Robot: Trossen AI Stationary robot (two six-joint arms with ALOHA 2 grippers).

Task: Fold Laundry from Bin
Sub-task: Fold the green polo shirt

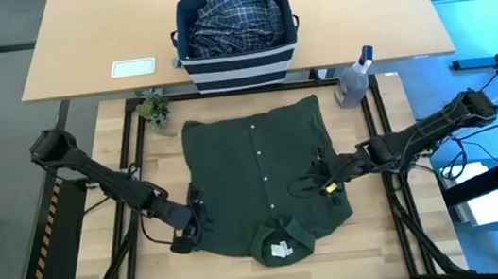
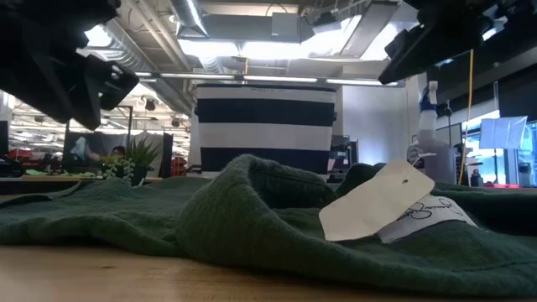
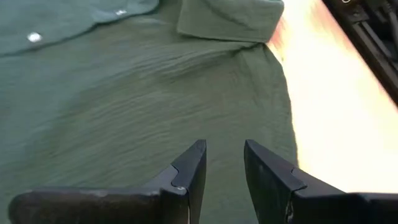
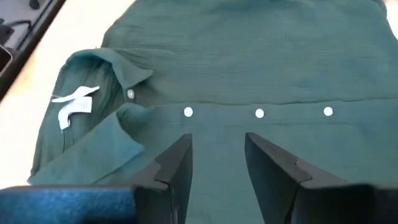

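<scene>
I need to next close my right gripper on the olive-green shirt's outer shoulder corner (image 1: 346, 214), on the spray bottle's side of the collar.
A dark olive-green shirt (image 1: 262, 171) of the laundry lies spread flat on the table, buttons up, with its collar and white tag (image 1: 281, 247) toward the near edge. My left gripper (image 1: 197, 214) stands open over the shirt's left near part (image 3: 155, 106), with nothing between its fingers. My right gripper (image 1: 323, 176) stands open over the shirt's right half, pointing across the button row (image 4: 259, 112) toward the shirt's left side (image 4: 106, 68). The bin (image 1: 239, 60) stands on the far table and holds the plaid shirt (image 1: 233, 13).
A clear spray bottle (image 1: 354, 77) stands at the far right corner of the work table and a small green plant (image 1: 156, 109) at its far left. A white card (image 1: 133, 67) lies left of the bin. Bare wood shows on either side of the shirt.
</scene>
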